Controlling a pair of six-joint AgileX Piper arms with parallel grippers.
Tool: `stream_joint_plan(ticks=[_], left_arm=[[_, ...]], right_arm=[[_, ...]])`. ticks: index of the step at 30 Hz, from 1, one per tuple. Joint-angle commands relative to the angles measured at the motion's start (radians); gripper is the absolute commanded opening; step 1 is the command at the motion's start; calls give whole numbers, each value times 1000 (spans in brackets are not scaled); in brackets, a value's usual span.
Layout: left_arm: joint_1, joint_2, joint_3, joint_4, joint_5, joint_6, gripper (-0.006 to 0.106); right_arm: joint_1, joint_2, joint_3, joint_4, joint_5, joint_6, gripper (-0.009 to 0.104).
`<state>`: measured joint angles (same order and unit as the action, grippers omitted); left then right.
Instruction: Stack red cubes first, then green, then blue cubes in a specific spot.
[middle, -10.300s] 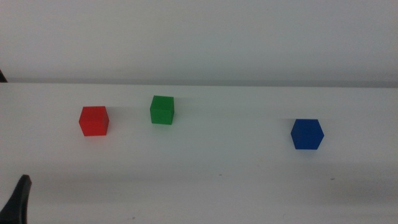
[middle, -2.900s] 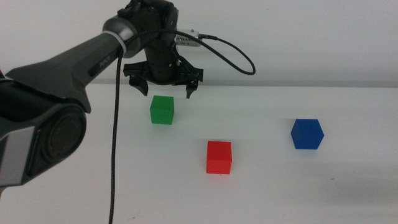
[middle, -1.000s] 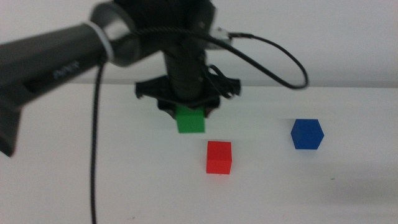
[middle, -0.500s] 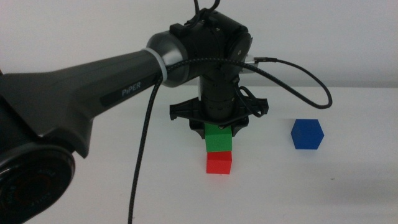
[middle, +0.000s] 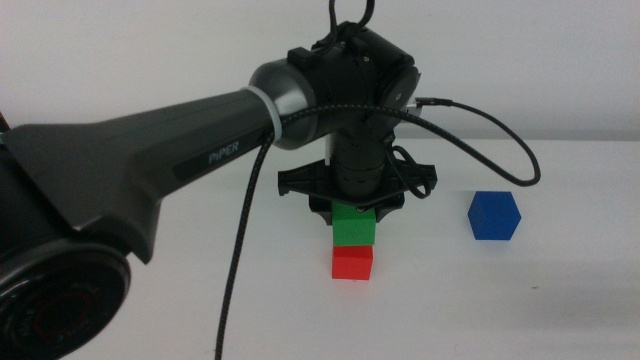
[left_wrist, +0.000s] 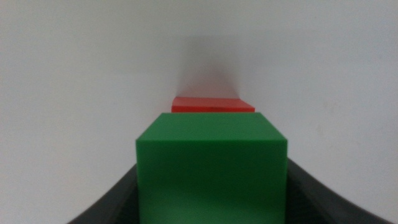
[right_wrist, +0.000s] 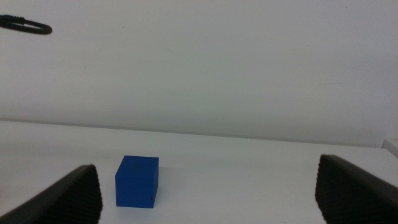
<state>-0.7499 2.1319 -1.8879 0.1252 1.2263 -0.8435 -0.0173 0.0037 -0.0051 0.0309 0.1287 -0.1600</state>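
I should set the green cube down squarely on top of the red cube (middle: 354, 232) (left_wrist: 213, 134) with my left gripper.
The green cube (middle: 354, 224) hangs directly over the red cube (middle: 352, 263) in the middle of the white table, with a gap still between them. My left gripper (middle: 354, 207) reaches down from above and is shut on the green cube. In the left wrist view the green cube (left_wrist: 211, 167) fills the gap between the dark jaws, and the red cube (left_wrist: 212, 104) shows just beyond it. The blue cube (middle: 494, 215) stands alone to the right. In the right wrist view, my right gripper (right_wrist: 208, 194) is open, with the blue cube (right_wrist: 137, 180) ahead of it.
The left arm's black cable (middle: 492, 112) loops out to the right above the blue cube. A white wall closes the back of the table. The right arm is outside the middle view.
My left gripper has carried the green cube rightward and down until it is over the red cube. In the last half second it dropped a little lower. The blue cube has not moved.
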Motion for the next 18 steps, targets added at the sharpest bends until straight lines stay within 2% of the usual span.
stream_joint_plan(ticks=[1, 18], left_arm=[[-3, 15, -10, 4, 79, -13, -2], [-3, 68, -12, -21, 34, 4, -2]], right_arm=[[-4, -40, 43, -6, -11, -5, 92], [-4, -40, 43, -6, -11, -5, 92]])
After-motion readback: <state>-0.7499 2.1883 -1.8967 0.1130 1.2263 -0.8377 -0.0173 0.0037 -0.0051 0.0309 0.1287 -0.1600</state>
